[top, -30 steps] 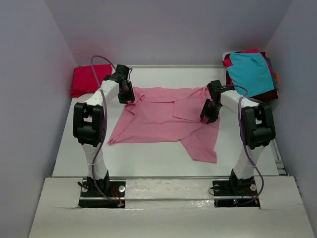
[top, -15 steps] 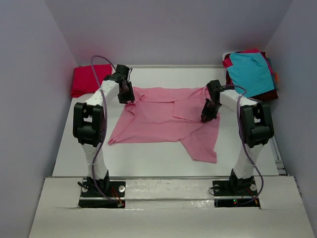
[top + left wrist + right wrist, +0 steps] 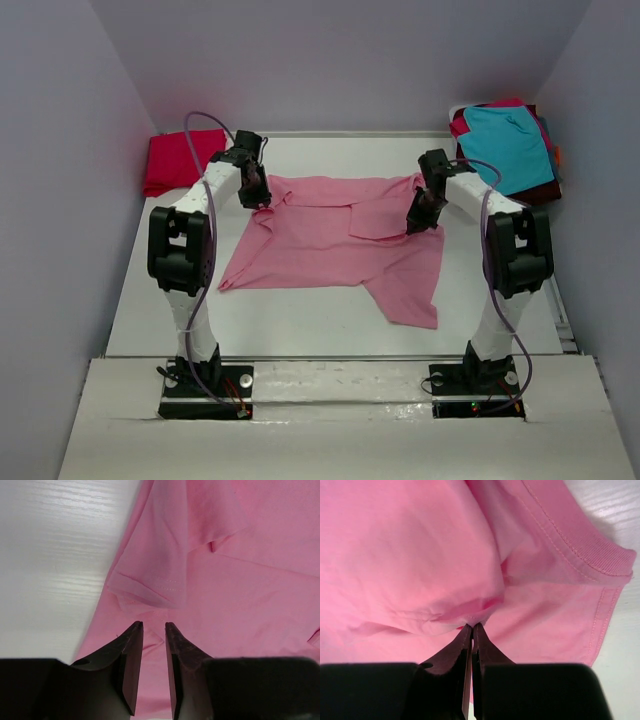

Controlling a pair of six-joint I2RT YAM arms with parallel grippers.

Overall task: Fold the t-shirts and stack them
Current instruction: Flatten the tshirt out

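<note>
The shirt's folded bottom hem lies ahead of the left gripper's nearly shut fingers, so that left gripper should open wider and move forward to take the hem's loose edge (image 3: pixel 151 599).
A light pink t-shirt (image 3: pixel 330 235) lies spread on the white table (image 3: pixel 300 310), partly folded, with one sleeve pointing to the near right. My right gripper (image 3: pixel 414 224) is at its right side, near the collar (image 3: pixel 580 550), shut on a pinched ridge of pink cloth (image 3: pixel 470 612); the closed right gripper (image 3: pixel 472 626) shows in the right wrist view. My left gripper (image 3: pixel 262 200) is low over the shirt's far left corner. In the left wrist view the left gripper (image 3: pixel 154 625) has a narrow gap, with pink fabric lying under it just short of the shirt's folded bottom hem (image 3: pixel 150 592).
A folded crimson red t-shirt (image 3: pixel 178 160) sits at the back left corner. At the back right is a pile with a teal t-shirt (image 3: pixel 508 145) on top and a maroon one (image 3: pixel 538 192) below. Grey walls enclose the table on three sides.
The right gripper has closed on a pinch of the pink shirt and shifted slightly toward the back. The left gripper's jaws have narrowed; that arm has barely moved.
</note>
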